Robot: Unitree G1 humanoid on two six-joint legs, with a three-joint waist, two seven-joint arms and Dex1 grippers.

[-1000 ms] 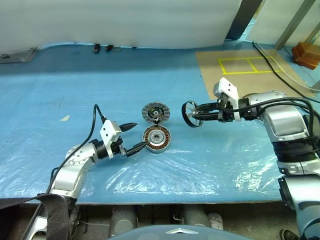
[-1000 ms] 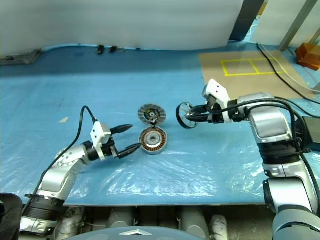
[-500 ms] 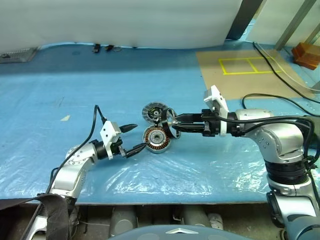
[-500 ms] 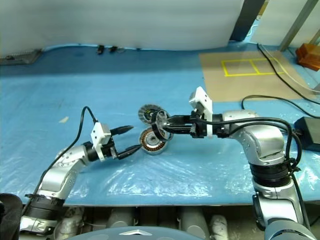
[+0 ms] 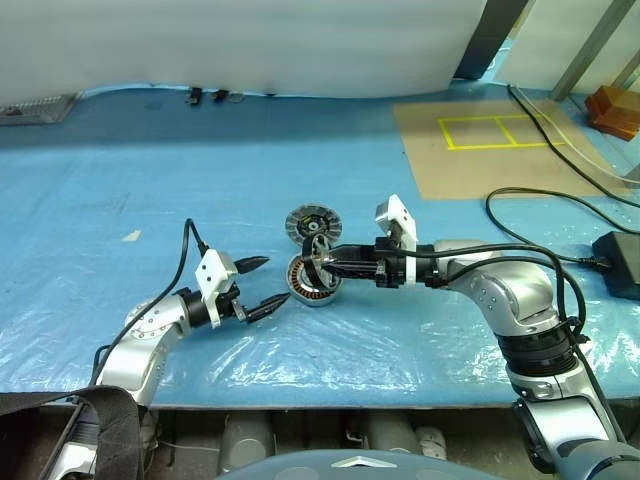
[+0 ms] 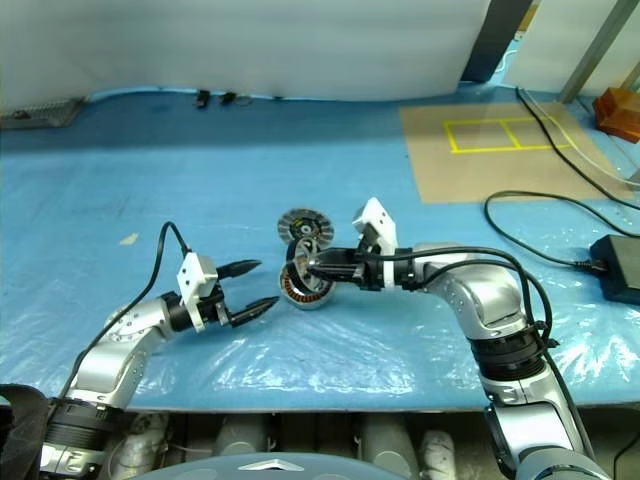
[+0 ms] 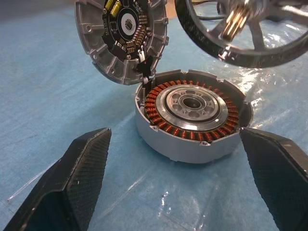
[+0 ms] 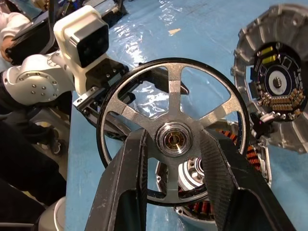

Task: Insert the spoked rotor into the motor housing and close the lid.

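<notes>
The spoked rotor, now hanging tilted just above the housing, will be released by my right gripper on top of the motor housing's ring of copper coils (image 5: 310, 271) (image 8: 198, 169).
My right gripper (image 5: 330, 264) is shut on the spoked rotor (image 5: 312, 260), a silver wheel with a brass-centred hub (image 8: 174, 139); its fingers (image 8: 130, 183) pinch the hub. The rotor hangs tilted, nearly on edge, just above the motor housing (image 5: 318, 287), whose copper coils (image 7: 192, 113) ring a dark central hole. The lid (image 5: 311, 222), with a ribbed grey rim and a dark centre (image 7: 122, 33), lies against the housing's far side. My left gripper (image 5: 278, 279) stands open just left of the housing, with a finger (image 7: 82, 173) on either side and nothing between them.
Blue plastic sheeting (image 5: 120, 200) covers the table. A brown board with a yellow taped square (image 5: 480, 130) lies at the back right. A black cable and power brick (image 5: 620, 265) sit at the right edge, and the table's front edge (image 5: 300, 402) is close.
My right gripper has carried the rotor left and toward the front, from the right of the housing to just over it, rolling as it went. The left gripper has stayed open and almost still.
</notes>
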